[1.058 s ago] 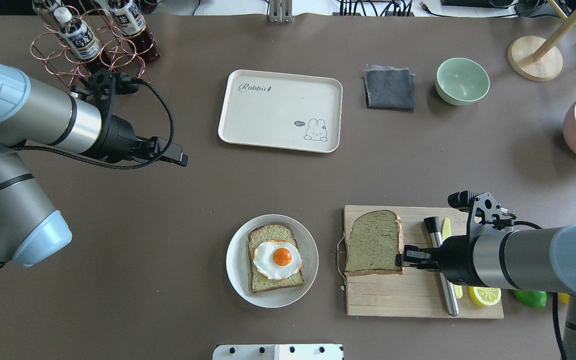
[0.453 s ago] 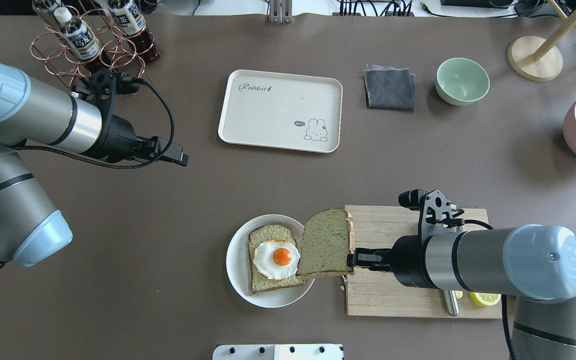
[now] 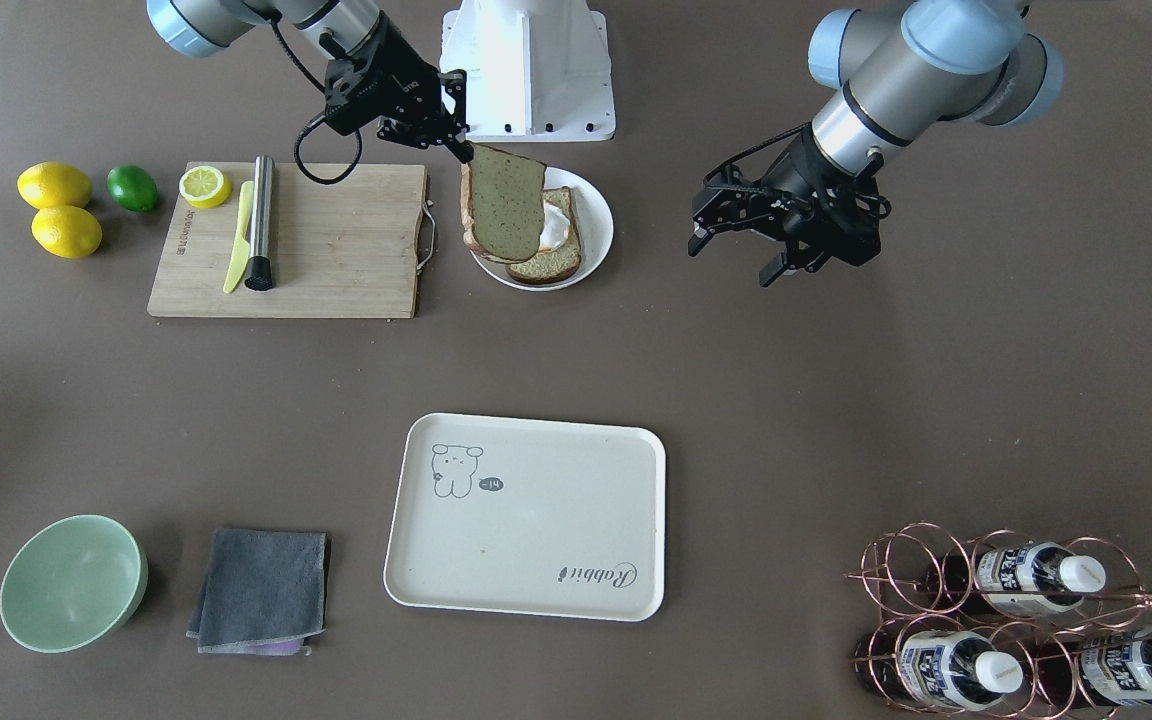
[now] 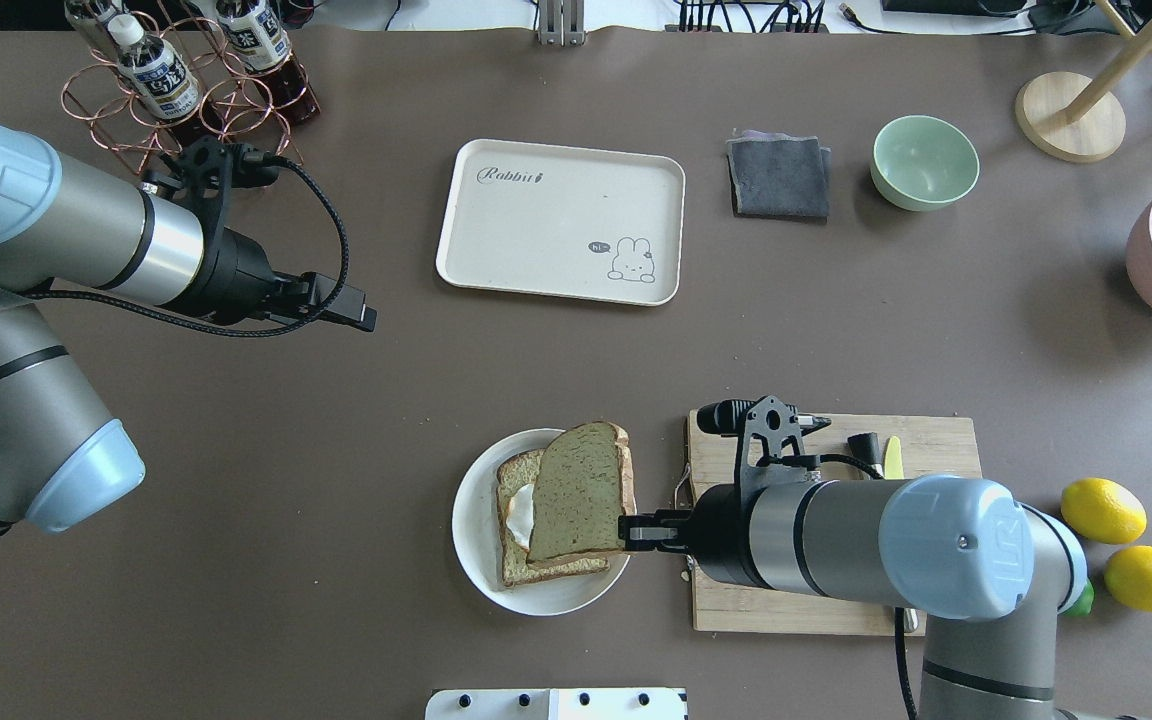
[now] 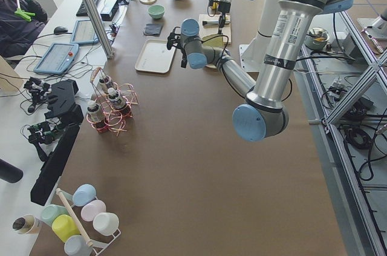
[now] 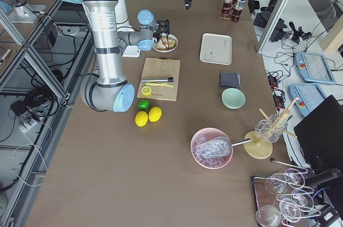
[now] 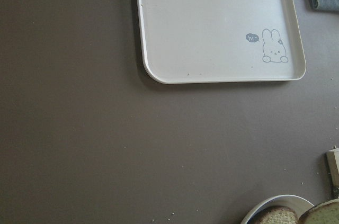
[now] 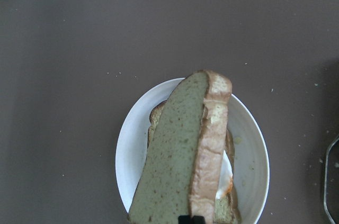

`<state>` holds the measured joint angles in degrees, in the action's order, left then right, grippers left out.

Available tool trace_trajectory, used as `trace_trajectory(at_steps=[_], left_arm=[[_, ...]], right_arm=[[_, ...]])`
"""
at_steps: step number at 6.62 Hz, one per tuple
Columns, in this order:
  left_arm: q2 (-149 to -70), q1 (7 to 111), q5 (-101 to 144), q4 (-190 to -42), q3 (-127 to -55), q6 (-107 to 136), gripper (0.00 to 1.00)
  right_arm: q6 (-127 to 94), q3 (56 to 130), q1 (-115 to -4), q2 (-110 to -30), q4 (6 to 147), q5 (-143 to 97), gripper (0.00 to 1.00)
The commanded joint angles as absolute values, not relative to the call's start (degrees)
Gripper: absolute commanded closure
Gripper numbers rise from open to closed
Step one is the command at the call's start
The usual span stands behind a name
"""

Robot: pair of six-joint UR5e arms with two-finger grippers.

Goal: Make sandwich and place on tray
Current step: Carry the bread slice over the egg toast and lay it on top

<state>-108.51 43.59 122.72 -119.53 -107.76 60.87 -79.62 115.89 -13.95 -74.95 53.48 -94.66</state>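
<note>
Next, my right gripper lets go of the bread slice on top of the fried egg point(image 3: 533, 217) point(image 8: 188, 164) on the round white plate.
My right gripper point(image 4: 626, 533) is shut on the edge of a bread slice point(image 4: 581, 490) and holds it tilted over the round white plate point(image 4: 471, 530). The other slice point(image 4: 509, 472) lies on the plate under the fried egg point(image 4: 518, 512), which is mostly hidden. The right wrist view shows the held slice point(image 8: 175, 166) above the plate point(image 8: 130, 155). In the front-facing view the right gripper point(image 3: 464, 150) holds the slice point(image 3: 504, 200). The cream Rabbit tray point(image 4: 556, 215) lies empty further back. My left gripper point(image 4: 361, 315) hangs open and empty over bare table, left of the plate.
A wooden cutting board point(image 4: 796, 600) with a steel rod and yellow knife lies right of the plate. Lemons point(image 4: 1101, 510) lie beyond it. A grey cloth point(image 4: 779, 177) and green bowl point(image 4: 924, 162) sit right of the tray. A copper bottle rack point(image 4: 186, 80) stands back left.
My right gripper has carried the bread slice left, from the cutting board to over the plate, where it now covers most of the egg. The left arm has not moved.
</note>
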Motion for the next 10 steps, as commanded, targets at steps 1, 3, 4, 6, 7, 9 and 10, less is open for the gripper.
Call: trace_trajectory(at_steps=[1,3,4,6,7,9,10], left_arm=[[-108.5,43.7,122.6,-119.5,-107.8,61.1,0.02],[-108.4,43.7,121.2,-119.5,-107.8,61.3,0.02],[-108.5,43.6,120.5,-119.5,-107.8,61.4,0.02],[-108.5,43.5,120.5,-119.5,-107.8,61.4,0.02],[-108.5,43.6,120.5,-119.6,-107.8,61.4,0.02],[-108.5,43.5,120.5,-119.5,-107.8,61.3,0.02],[-108.6,43.5,120.5,-119.5,-107.7,61.3,0.02]], right_arm=[[-73.1,112.2,-12.2,-71.1,53.4,-92.7,1.00],[-68.8,109.4,-12.0,-69.7,53.0,-92.6,1.00],[-68.6,109.1,-11.7,-69.8,53.0,-92.1,1.00],[-68.6,109.1,-11.3,-70.4,53.0,-91.8,1.00],[-68.6,108.6,-11.2,-70.7,52.9,-91.4,1.00],[-68.7,108.4,-10.8,-72.0,52.9,-90.7,1.00],[-68.7,108.4,-10.8,-72.2,52.9,-90.6,1.00]])
